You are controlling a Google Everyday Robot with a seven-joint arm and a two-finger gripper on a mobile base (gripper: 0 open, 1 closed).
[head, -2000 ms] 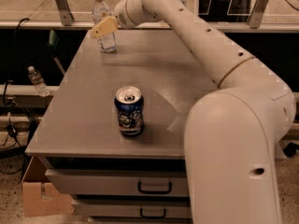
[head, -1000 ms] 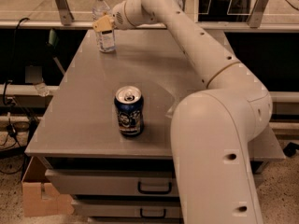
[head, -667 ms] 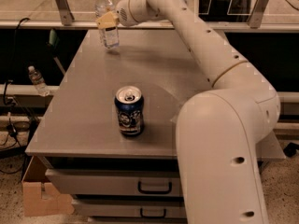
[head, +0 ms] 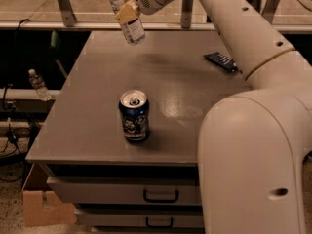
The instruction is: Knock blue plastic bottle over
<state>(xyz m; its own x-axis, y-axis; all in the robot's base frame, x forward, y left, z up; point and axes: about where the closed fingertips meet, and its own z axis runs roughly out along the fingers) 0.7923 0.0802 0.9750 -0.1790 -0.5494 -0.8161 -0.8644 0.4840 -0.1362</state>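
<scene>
Next, I let go of the clear plastic bottle with my gripper on the grey table (head: 141,53), at a spot just behind the blue drink can.
The plastic bottle (head: 130,27) is clear with a white label. It is held in the air above the far part of the grey table (head: 87,116), tilted with its top toward the upper left; its cap is cut off by the frame's top edge. My gripper (head: 126,11) is at the top of the view, holding the bottle up off the table. My white arm reaches to it from the right foreground.
A blue drink can (head: 134,116) stands upright near the table's front middle. A dark flat packet (head: 222,61) lies at the right rear. A small clear bottle (head: 38,84) sits off the table on the left. Drawers (head: 161,195) and a cardboard box (head: 44,204) are below.
The gripper has moved right along the far edge. The bottle has gone from upright to leaning and has shifted right with it. The arm's shift uncovered the dark packet.
</scene>
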